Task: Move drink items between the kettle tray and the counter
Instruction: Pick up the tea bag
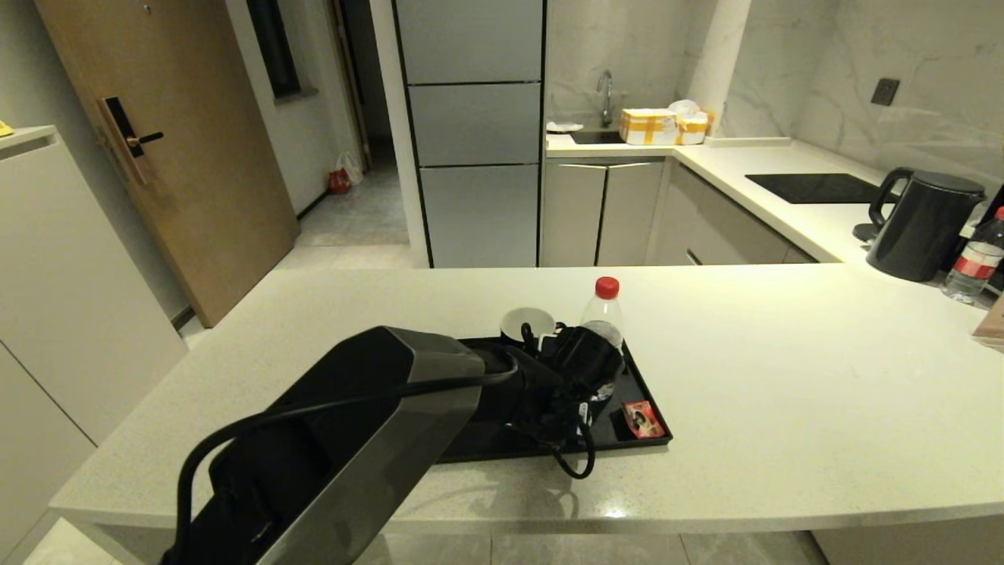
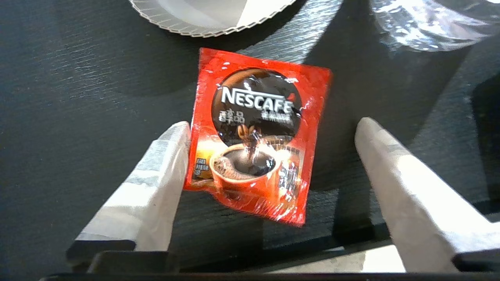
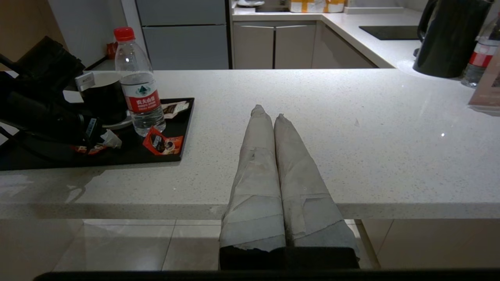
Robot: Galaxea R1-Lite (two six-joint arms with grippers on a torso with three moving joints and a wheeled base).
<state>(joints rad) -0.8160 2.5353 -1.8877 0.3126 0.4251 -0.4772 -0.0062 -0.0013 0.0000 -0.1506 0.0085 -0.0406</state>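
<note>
The red coffee sachet is lying flat against one finger of my left gripper, so next I straddle its sides and pinch up its middle [image 2: 255, 138] before I lift it.
A red coffee sachet [image 2: 254, 132] lies on the black kettle tray [image 2: 78, 97]. My left gripper [image 2: 271, 125] is open just above it, with one finger [image 2: 164, 164] against the sachet's edge and the other well clear. In the head view this gripper [image 1: 582, 386] hides that sachet. A second red sachet [image 1: 643, 418] lies at the tray's near right corner [image 1: 663, 439]. The red-capped water bottle [image 1: 604, 312] stands on the tray behind the gripper. Pale and dark sachets [image 3: 175, 107] lie further back. My right gripper [image 3: 267, 111] is shut and empty at the counter's [image 1: 784, 377] front edge.
A black mug with white inside [image 1: 527, 323] sits on a white saucer [image 2: 211, 19] on the tray. At the far right stand the black kettle [image 1: 925, 227], a second bottle [image 1: 975, 259] and the hob [image 1: 816, 188]. My left arm [image 1: 353, 439] covers the tray's left part.
</note>
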